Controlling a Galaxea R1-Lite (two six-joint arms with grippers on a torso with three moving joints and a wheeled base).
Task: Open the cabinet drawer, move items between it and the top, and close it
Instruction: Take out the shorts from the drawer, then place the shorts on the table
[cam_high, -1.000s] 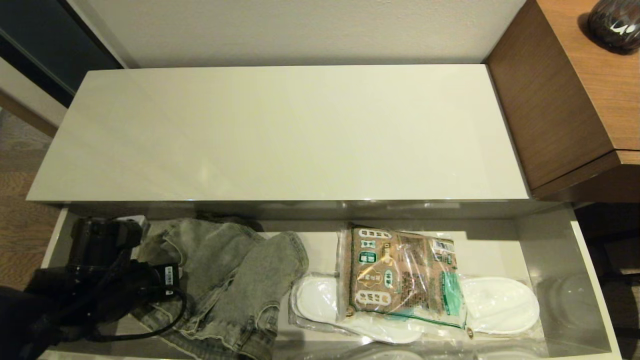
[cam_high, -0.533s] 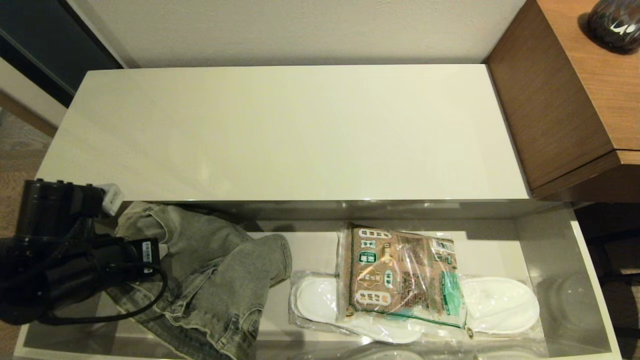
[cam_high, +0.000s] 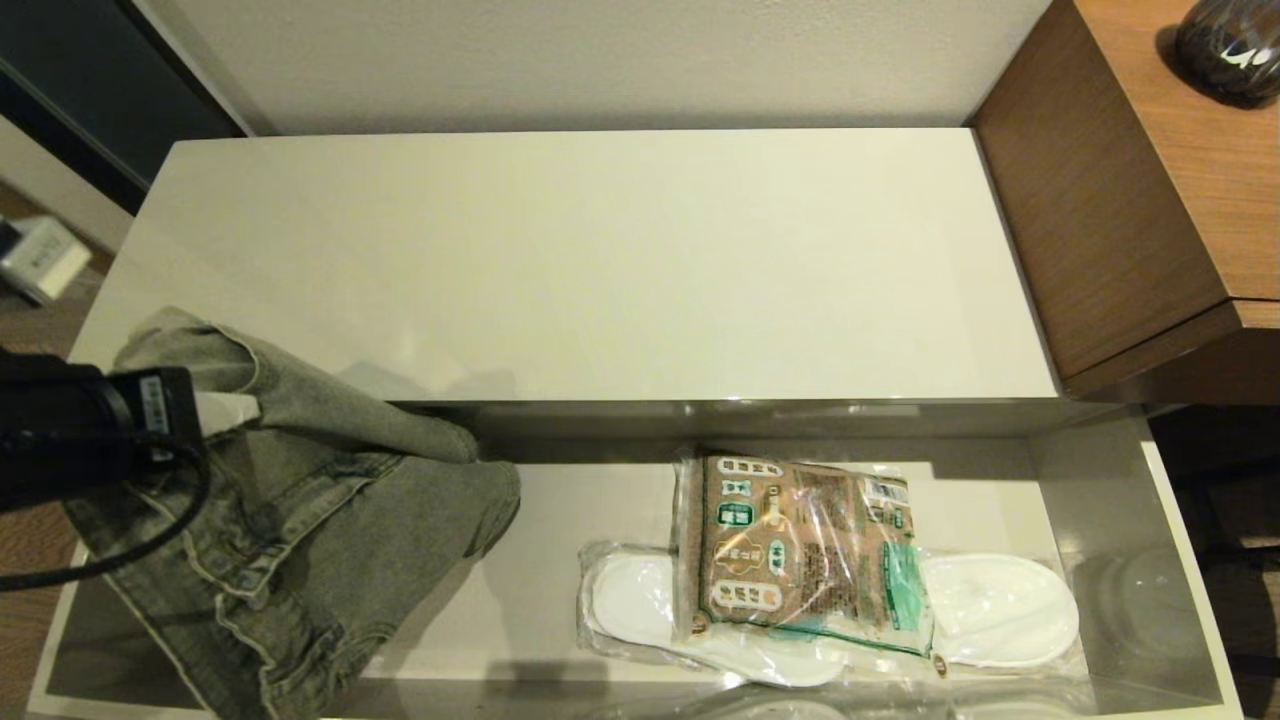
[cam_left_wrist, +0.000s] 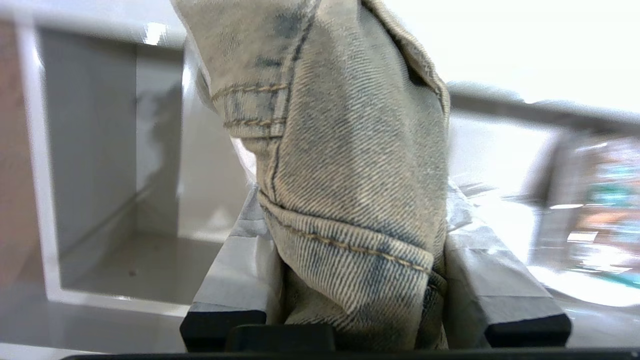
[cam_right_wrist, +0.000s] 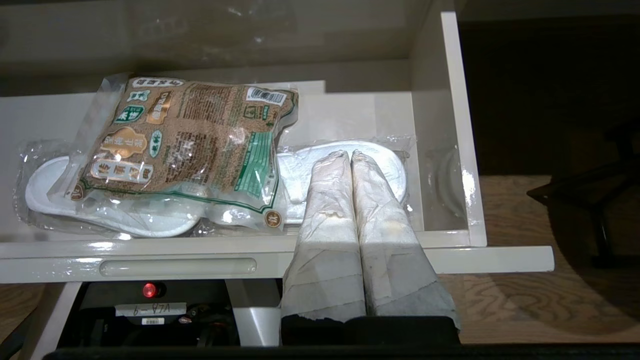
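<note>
The robot's left gripper will release the faded grey jeans on the cabinet top by the wall, far from the desk (cam_high: 444, 238).
The wide grey-beige drawer (cam_high: 1180, 560) stands pulled out below the cabinet top (cam_high: 580, 260). My left gripper (cam_high: 232, 408) is at the drawer's left end, shut on a fold of the faded grey jeans (cam_high: 300, 500). The jeans hang from it, partly over the top's front left corner and partly down into the drawer. In the left wrist view the denim (cam_left_wrist: 350, 175) fills the gap between the taped fingers (cam_left_wrist: 235, 260). The clear packet with brown contents (cam_high: 800, 545) lies in the drawer's right half. My right gripper (cam_right_wrist: 351, 156) is shut and empty, near the drawer's right front, outside the head view.
White slippers in clear plastic (cam_high: 1000, 610) lie under the packet. The brown wood-grain desk (cam_high: 1130, 180) rises to the right of the cabinet, with a dark vase (cam_high: 1230, 45) on it. One oblong notch (cam_right_wrist: 177, 266) shows on the drawer front.
My left gripper has risen and moved left with the jeans, pulling them up from the drawer floor to the height of the top's front edge. The packet and slippers have not moved.
</note>
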